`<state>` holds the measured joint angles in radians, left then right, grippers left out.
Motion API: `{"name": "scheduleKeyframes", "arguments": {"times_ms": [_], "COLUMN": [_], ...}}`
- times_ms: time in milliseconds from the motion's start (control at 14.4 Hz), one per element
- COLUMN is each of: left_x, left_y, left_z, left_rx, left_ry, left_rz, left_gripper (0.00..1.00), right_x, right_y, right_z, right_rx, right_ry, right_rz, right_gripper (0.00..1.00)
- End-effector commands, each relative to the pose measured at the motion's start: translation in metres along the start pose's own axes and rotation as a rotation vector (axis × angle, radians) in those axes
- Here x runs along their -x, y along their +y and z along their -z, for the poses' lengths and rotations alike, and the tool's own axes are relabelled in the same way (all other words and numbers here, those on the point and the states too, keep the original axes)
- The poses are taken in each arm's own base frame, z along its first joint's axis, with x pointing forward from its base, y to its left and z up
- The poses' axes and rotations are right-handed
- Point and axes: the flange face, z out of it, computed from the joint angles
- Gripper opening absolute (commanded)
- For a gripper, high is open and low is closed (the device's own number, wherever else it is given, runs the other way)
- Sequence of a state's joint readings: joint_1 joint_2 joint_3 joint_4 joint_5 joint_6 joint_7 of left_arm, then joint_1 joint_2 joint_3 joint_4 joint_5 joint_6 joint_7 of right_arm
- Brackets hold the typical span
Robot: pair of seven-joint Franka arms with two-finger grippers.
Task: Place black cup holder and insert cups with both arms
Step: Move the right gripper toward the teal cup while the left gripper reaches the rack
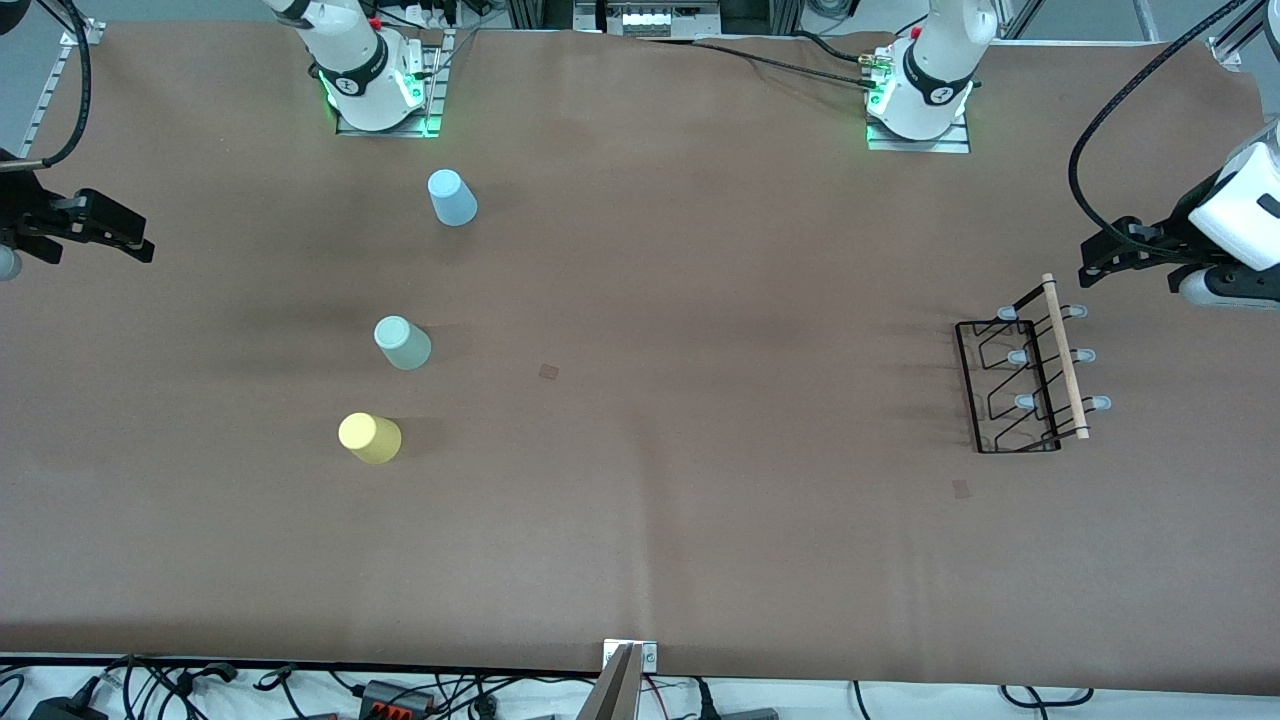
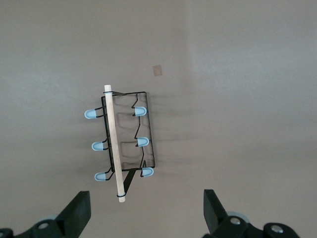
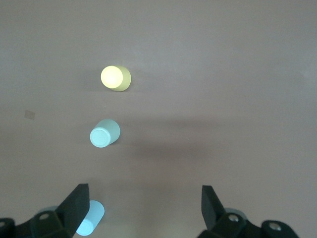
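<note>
The wooden rod's middle point(image 1: 1066, 354) point(image 2: 115, 144) on the black cup holder, between the middle pair of hooks, is the next place that my left gripper will go to and close on.
The black cup holder point(image 1: 1010, 385) lies on the brown table toward the left arm's end, its wooden rod point(image 1: 1062, 357) on top. It also shows in the left wrist view point(image 2: 141, 131). My left gripper point(image 1: 1092, 262) point(image 2: 146, 210) is open and empty, over bare table just off one end of the rod. Three cups stand toward the right arm's end: light blue point(image 1: 452, 197) point(image 3: 89, 219), pale green point(image 1: 402, 342) point(image 3: 104, 134) and yellow point(image 1: 369, 438) point(image 3: 115, 78). My right gripper point(image 1: 135, 238) point(image 3: 143, 208) is open and empty, over the table edge well apart from the cups.
Two small square marks point(image 1: 548, 371) point(image 1: 961, 488) are on the table cover. The arm bases point(image 1: 375, 85) point(image 1: 920, 100) stand at the edge farthest from the front camera. A metal bracket point(image 1: 628, 665) and cables lie along the nearest edge.
</note>
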<state>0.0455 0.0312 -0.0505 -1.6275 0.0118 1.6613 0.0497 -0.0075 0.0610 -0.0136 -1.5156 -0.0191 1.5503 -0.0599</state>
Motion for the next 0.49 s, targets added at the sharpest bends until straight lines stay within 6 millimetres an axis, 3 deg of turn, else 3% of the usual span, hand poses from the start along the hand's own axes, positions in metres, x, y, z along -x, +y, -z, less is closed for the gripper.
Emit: {"name": "scheduleKeyframes", "arguments": {"times_ms": [0,279,418], "left_x": [0.002,0.003,0.003], "left_y": [0.002,0.001,0.002], "left_z": [0.002,0.001,0.001], "left_rx": [0.016,0.018,0.018], "left_ry": [0.0,-0.003,-0.003], "left_rz": [-0.021,-0.02,-0.02], "left_gripper": [1.0,1.0,1.0], "right_x": [0.004,-0.001,0.0], "right_y": [-0.005,-0.001,-0.004], "right_z": [0.005,-0.008,-0.033], "right_rx": [-0.014,-0.017,-0.02], "right_ry": [-0.003,-0.028,-0.08], "right_rz": [0.017,0.009,0.024], "right_gripper": [1.0,1.0,1.0]}}
